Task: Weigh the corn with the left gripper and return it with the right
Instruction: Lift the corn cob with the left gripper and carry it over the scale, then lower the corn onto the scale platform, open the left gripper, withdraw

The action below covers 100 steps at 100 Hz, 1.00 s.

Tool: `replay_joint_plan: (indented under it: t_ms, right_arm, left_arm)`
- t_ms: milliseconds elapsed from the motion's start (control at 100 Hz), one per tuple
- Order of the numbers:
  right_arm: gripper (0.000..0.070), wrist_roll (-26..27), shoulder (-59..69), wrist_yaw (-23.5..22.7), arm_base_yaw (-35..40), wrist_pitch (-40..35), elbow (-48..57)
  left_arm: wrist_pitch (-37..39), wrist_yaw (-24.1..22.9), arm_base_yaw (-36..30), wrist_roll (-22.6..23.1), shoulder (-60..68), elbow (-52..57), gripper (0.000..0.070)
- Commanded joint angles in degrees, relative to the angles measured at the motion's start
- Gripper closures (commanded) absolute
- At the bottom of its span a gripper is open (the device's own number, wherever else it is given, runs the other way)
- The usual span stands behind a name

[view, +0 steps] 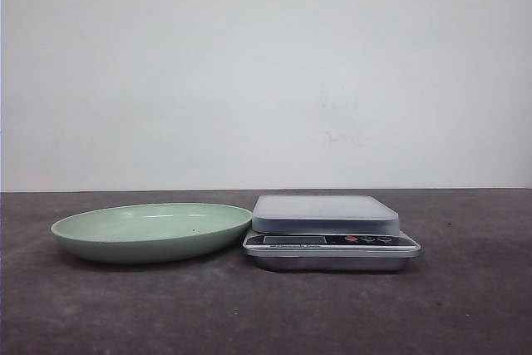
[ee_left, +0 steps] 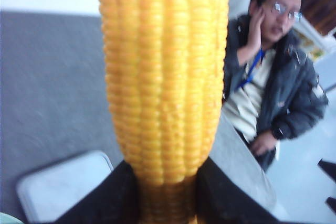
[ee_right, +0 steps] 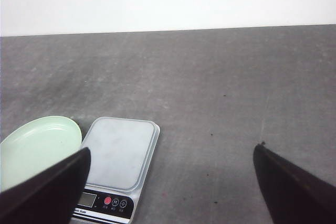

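The corn, now held away from the scale, will be released by my left gripper across the middle of the scale's white platform [view: 336, 197] [ee_left: 81, 182].
The corn [ee_left: 164, 77], a yellow-orange cob with ribbed kernel rows, fills the left wrist view, clamped between the black fingers of my left gripper [ee_left: 167, 192] and held up in the air. The white platform of the scale [ee_left: 63, 184] lies below it. In the front view the scale [view: 328, 229] stands at the middle right with nothing on it, and the green plate [view: 150, 230] beside it is bare. Neither gripper shows in the front view. My right gripper [ee_right: 170, 177] is open and empty, high above the table to the right of the scale [ee_right: 118, 156] and the plate [ee_right: 34, 148].
The dark grey table [view: 465, 305] runs to a white wall at the back. A seated person in a dark jacket [ee_left: 273, 82] is beyond the table's edge in the left wrist view.
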Motion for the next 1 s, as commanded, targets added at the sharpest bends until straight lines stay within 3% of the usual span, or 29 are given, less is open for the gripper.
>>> replay_joint_plan:
  t_ms: [0,430,770,870,990]
  right_arm:
    - [0.0084,0.66,0.17,-0.11,0.07,0.59,0.57]
    - [0.0084,0.42,0.17,0.17,0.07,-0.42,0.55]
    - [0.0084,0.42,0.17,0.37,0.07,-5.31,0.55]
    - [0.0084,0.44,0.17,0.37,0.07,-5.20,0.57]
    - [0.0085,0.46,0.17,0.37,0.07,-5.05,0.57]
  left_arm:
    - [0.15,0.13,-1.60,-0.57,4.13,1.07,0.0697]
    - [-0.20,0.15,-6.69,-4.55,26.05,1.07,0.0698]
    - [-1.66,0.11,-9.57,-5.01,33.20,1.07,0.0693]
    - [-1.81,-0.15,-9.99,-5.01,33.62,1.07,0.0580]
    - [-2.27,-1.51,-9.99,-5.03,33.62,1.07,0.0328]
